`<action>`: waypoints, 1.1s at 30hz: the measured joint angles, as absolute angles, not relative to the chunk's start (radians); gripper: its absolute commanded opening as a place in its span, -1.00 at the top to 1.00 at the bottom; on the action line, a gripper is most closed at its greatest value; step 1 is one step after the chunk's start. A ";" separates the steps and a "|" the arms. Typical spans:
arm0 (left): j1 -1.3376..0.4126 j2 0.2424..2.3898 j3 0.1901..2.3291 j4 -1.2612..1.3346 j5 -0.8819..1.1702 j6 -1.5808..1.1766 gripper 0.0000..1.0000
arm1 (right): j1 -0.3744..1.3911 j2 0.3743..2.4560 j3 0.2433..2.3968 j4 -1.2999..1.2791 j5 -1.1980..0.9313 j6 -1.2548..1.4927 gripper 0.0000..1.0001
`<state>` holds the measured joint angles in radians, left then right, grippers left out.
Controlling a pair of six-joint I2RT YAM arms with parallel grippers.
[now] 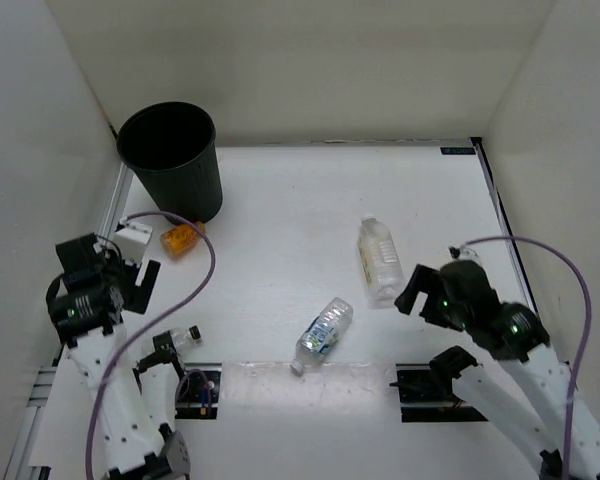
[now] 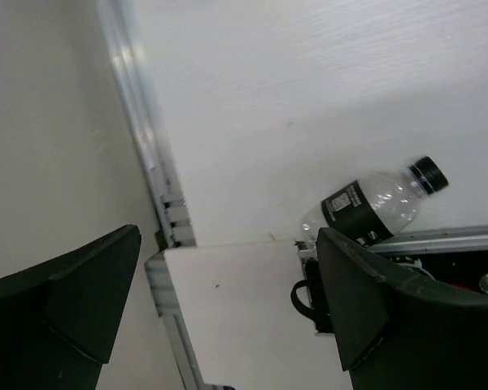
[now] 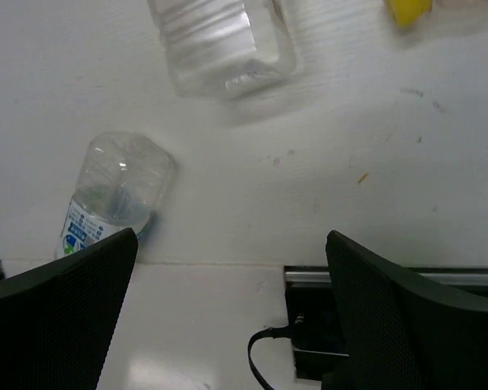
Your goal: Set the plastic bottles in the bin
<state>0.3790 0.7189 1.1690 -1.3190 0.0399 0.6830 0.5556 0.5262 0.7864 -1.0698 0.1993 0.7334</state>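
The robot's left gripper needs to next move to the small bottle with the black label and grip the bottle's end with the cap [image 1: 192,333] [image 2: 416,180].
The black bin [image 1: 170,160] stands at the far left corner. An orange-filled stubby bottle [image 1: 182,240] lies just in front of it. A clear bottle [image 1: 379,260] lies right of centre; its base shows in the right wrist view [image 3: 220,41]. A blue-labelled bottle [image 1: 323,335] lies near the front edge and also shows in the right wrist view [image 3: 114,191]. A small bottle with a black label and black cap [image 2: 382,207] lies by the left arm's base [image 1: 180,338]. My left gripper [image 1: 140,272] [image 2: 228,236] is open and empty. My right gripper [image 1: 412,290] [image 3: 232,237] is open and empty, just right of the clear bottle.
White walls close in the table on three sides. An aluminium rail [image 2: 150,154] runs along the left edge. Black mounts with cables [image 3: 309,341] sit at the near edge by both arm bases. A purple cable [image 1: 205,270] loops over the left arm.
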 measured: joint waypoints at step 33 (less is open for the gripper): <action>-0.372 1.092 0.764 -1.304 0.037 0.933 -1.00 | 0.539 1.399 1.270 -0.852 0.104 0.355 -1.00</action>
<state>-0.3721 1.0924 0.7639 -1.3041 0.0372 0.9329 0.5392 1.3991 1.2701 -0.8524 0.1036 0.3553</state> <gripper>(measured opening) 1.000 0.998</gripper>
